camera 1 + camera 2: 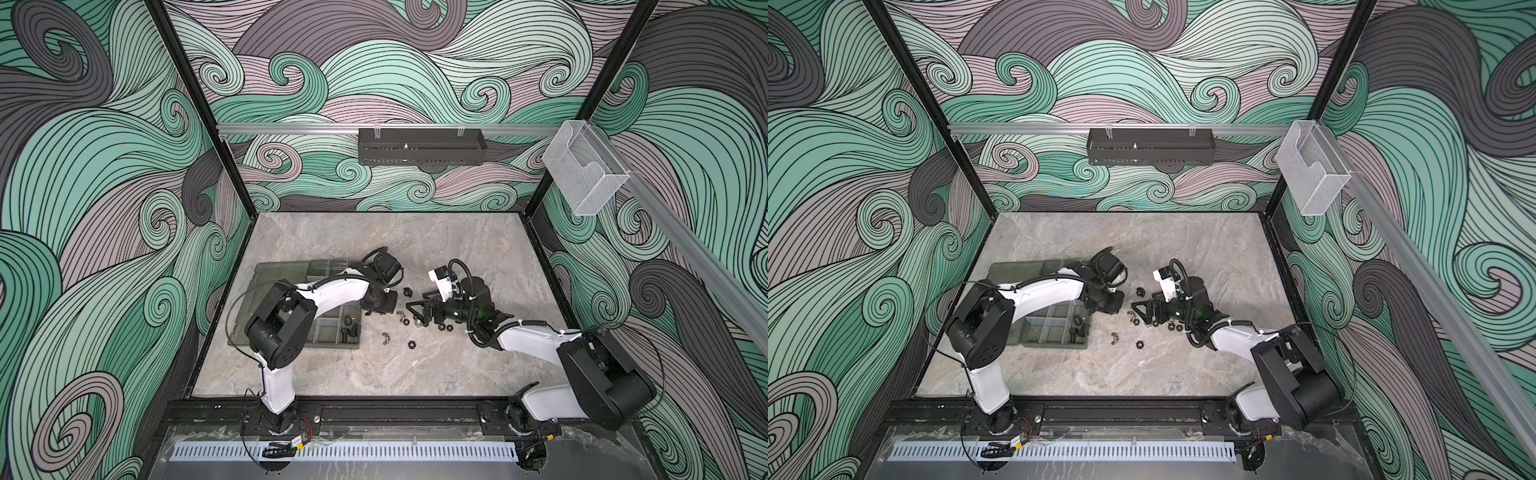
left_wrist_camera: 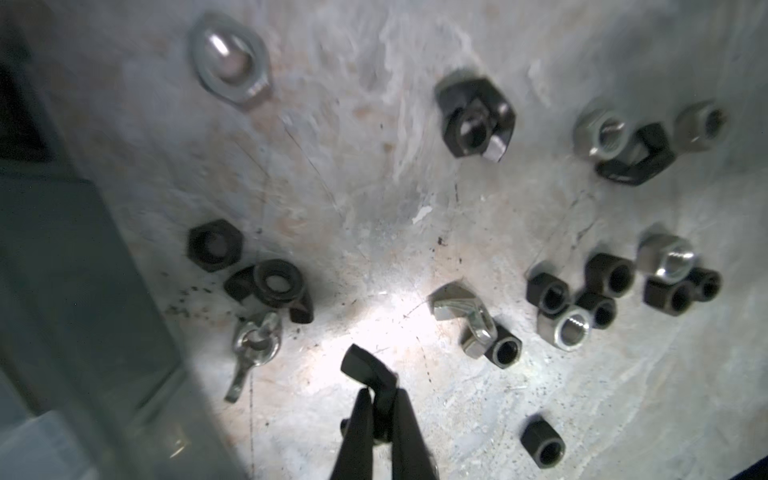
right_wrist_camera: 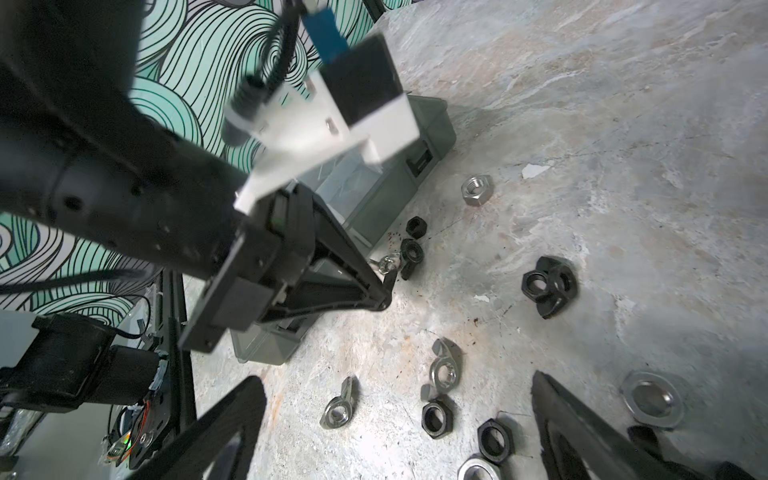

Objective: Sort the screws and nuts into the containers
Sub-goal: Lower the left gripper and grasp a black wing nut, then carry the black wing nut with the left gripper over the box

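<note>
My left gripper needs to let go of the black winged nut in the organizer's near compartment (image 1: 328,330) beside the black screws.
My left gripper (image 2: 380,395) is shut on a black winged nut (image 2: 368,370), just above the stone table, right of the organizer box (image 1: 332,344). In both top views this gripper (image 1: 380,307) (image 1: 1111,305) hangs beside the box's right edge. Several loose nuts (image 2: 478,116), black and silver, lie scattered on the table. Black screws (image 1: 345,332) (image 1: 1076,328) lie in the containers at the box's near right. My right gripper (image 3: 399,415) stands open low over the nuts, with a silver winged nut (image 3: 338,405) and black hex nuts (image 3: 436,415) between its fingers (image 3: 232,424). It faces the left gripper (image 3: 384,297).
The box's open lid (image 1: 286,274) lies flat left of its compartments, under my left arm. A black perforated tray (image 1: 419,151) hangs on the back wall. A silver wire mesh holder (image 1: 586,170) hangs on the right rail. More nuts (image 1: 411,344) lie in front of both grippers.
</note>
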